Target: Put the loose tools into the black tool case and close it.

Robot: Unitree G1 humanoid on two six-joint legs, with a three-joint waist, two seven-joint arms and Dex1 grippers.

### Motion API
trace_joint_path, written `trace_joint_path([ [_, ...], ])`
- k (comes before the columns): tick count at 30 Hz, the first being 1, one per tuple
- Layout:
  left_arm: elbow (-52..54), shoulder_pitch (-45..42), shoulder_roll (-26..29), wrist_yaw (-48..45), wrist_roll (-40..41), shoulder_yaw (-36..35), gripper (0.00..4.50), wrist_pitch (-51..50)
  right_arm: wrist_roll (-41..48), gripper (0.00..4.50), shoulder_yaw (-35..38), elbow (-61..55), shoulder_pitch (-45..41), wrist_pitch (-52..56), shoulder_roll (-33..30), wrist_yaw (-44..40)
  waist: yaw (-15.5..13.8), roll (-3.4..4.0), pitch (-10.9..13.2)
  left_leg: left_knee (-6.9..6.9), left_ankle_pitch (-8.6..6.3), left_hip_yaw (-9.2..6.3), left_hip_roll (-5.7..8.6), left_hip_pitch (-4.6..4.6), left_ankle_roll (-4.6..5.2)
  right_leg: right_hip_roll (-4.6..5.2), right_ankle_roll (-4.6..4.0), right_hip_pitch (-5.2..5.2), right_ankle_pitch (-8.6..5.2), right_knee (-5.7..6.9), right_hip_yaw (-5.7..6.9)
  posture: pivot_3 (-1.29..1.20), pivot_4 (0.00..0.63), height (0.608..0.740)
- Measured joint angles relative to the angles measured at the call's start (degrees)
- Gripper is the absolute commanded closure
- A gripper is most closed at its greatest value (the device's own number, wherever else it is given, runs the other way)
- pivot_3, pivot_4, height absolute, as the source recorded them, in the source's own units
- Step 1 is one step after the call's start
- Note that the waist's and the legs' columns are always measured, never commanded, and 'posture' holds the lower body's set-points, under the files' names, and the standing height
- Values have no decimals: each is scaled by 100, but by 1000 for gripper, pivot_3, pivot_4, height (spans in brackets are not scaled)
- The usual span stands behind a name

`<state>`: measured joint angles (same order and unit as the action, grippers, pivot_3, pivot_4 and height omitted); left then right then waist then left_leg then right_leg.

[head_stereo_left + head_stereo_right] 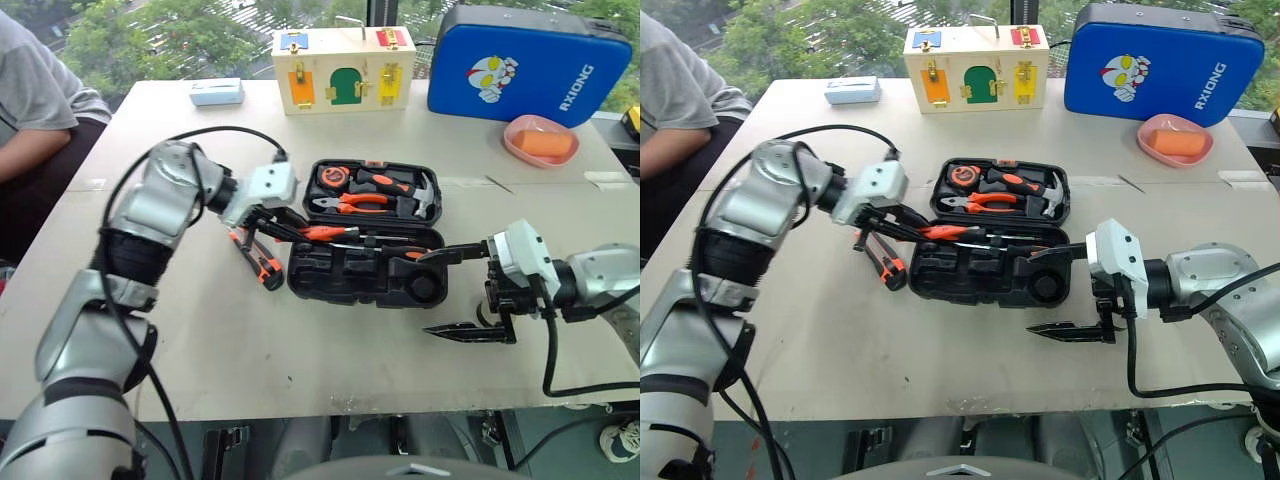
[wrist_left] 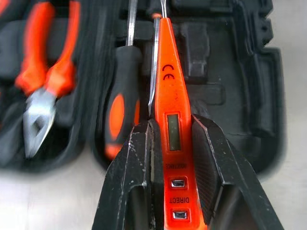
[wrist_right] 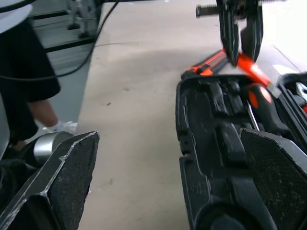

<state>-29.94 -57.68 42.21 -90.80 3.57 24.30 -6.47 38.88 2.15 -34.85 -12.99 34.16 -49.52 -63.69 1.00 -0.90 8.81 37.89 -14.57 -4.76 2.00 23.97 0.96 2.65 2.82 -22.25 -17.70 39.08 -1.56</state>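
Observation:
My left gripper is to put the orange tester screwdriver down in the black tool case's near half [image 1: 340, 253] [image 2: 179, 114], next to the screwdriver with the black-and-orange handle.
The black tool case [image 1: 340, 275] lies open mid-table, with pliers, a hammer and a tape measure in its far half. My left gripper [image 2: 175, 139] is shut on the slim orange tester screwdriver [image 2: 168, 86], holding it over the left end of the case's near half. Below it, a screwdriver with a black-and-orange handle [image 2: 122, 100] lies in the case. The black-and-orange utility knife [image 1: 262, 262] rests on the table just left of the case. At the case's right end my right gripper [image 1: 452, 292] stands wide open with nothing held, one finger over the case rim.
A wooden box with coloured doors [image 1: 343, 68], a blue case [image 1: 530, 65] and a pale blue box [image 1: 217, 92] stand along the far edge. A pink dish [image 1: 541, 140] sits at the right. A person [image 1: 40, 110] sits at the far left corner.

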Motion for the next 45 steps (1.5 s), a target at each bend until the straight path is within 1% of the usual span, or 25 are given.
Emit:
trace_joint_path([
  [4, -651, -284, -364, -111, -252, 292, 3947, 375, 48, 0, 127, -249, 215, 99, -3, 313, 11, -2, 1, 13, -3, -6, 0, 0, 5, -6, 1, 7, 0, 5, 10, 0, 150, 735],
  [8, -1162, -372, -640, -147, -469, 348, 3947, 659, 140, 0, 266, -427, 398, 189, -6, 571, -2, -4, 2, 27, -4, -7, 0, 1, 7, -16, 2, 11, -1, 10, 12, 0, 150, 735],
  [11, -1279, -436, -744, -143, -574, 332, 3947, 707, 178, 0, 340, -479, 419, 191, -10, 673, -21, -4, 2, 37, -6, -11, 2, 1, 10, -16, 3, 14, -1, 23, 17, 0, 150, 735],
  [13, -1438, -518, -938, -119, -670, 301, 3947, 693, 204, 0, 343, -492, 463, 198, -11, 742, -49, -4, 2, 47, -15, -19, 5, 0, 26, -14, 4, 19, -1, 37, 27, 0, 150, 735],
  [17, -1584, -525, -1240, -89, -742, 291, 3947, 622, 232, 0, 346, -514, 523, 193, -19, 805, -28, -9, 5, 53, -16, -23, 6, -8, 28, -15, 4, 29, -2, 43, 30, 0, 150, 735],
  [26, -1581, -525, -1254, -63, -917, 279, 3947, 627, 249, 0, 347, -508, 532, 185, -18, 889, -10, -9, 5, 48, -6, -29, 5, -10, 11, -17, 3, 30, -2, 43, 32, 0, 150, 735],
  [32, -1470, -467, -1057, -129, -907, 283, 3947, 616, 256, 0, 332, -452, 433, 166, 0, 904, 55, -9, 5, 45, -9, -30, 2, -15, 16, -22, 3, 30, -3, 46, 30, 0, 150, 735],
  [33, -1432, -445, -966, -142, -908, 305, 3447, 586, 256, 0, 321, -437, 384, 166, 12, 904, 72, -9, 5, 44, -9, -31, 2, -15, 16, -22, 3, 29, -3, 46, 30, 0, 150, 735],
  [34, -1373, -411, -882, -142, -867, 327, 2826, 557, 256, 0, 311, -429, 334, 165, 32, 904, 87, -9, 5, 44, -8, -32, 2, -14, 15, -22, 3, 29, -3, 46, 31, 0, 150, 735],
  [35, -1328, -399, -849, -146, -853, 334, 2550, 543, 257, 0, 298, -425, 305, 165, 38, 904, 92, -9, 6, 44, -8, -33, 2, -14, 15, -21, 3, 29, -3, 45, 31, 0, 150, 735],
  [37, -1159, -369, -719, -150, -772, 406, 1547, 457, 260, 0, 263, -396, 250, 165, 51, 902, 92, -9, 5, 45, -9, -32, 3, -14, 16, -19, 3, 30, -3, 45, 31, 0, 150, 735],
  [38, -1039, -312, -611, -151, -691, 459, 937, 428, 260, 0, 237, -369, 230, 165, 54, 900, 80, -9, 5, 46, -9, -33, 3, -14, 17, -18, 3, 31, -3, 46, 32, 0, 150, 735],
  [39, -996, -279, -567, -151, -659, 473, 650, 425, 260, 0, 230, -359, 228, 165, 55, 899, 76, -9, 5, 47, -9, -33, 3, -14, 17, -18, 3, 31, -3, 46, 32, 0, 150, 735],
  [40, -879, -229, -473, -151, -541, 510, 205, 396, 259, 0, 211, -331, 218, 166, 55, 894, 57, -9, 6, 52, -10, -33, 3, -14, 17, -17, 3, 32, -3, 49, 32, 0, 150, 735],
  [41, -704, -158, -350, -151, -347, 522, 30, 287, 259, 0, 179, -316, 181, 166, 60, 889, 48, -9, 6, 53, -10, -32, 4, -14, 17, -15, 3, 32, -3, 51, 31, 0, 150, 735],
  [44, -200, -112, -85, -147, 366, 497, 30, -325, 260, 0, 81, -304, 148, 166, 68, 864, 1, -10, 7, 54, -9, -33, 4, -13, 16, -12, 3, 32, -3, 50, 32, 0, 150, 735],
  [45, -45, -107, -29, -148, 579, 442, 305, -526, 260, 0, 76, -300, 139, 166, 75, 860, -12, -10, 7, 54, -7, -33, 4, -12, 13, -12, 3, 32, -3, 49, 33, 0, 150, 735],
])
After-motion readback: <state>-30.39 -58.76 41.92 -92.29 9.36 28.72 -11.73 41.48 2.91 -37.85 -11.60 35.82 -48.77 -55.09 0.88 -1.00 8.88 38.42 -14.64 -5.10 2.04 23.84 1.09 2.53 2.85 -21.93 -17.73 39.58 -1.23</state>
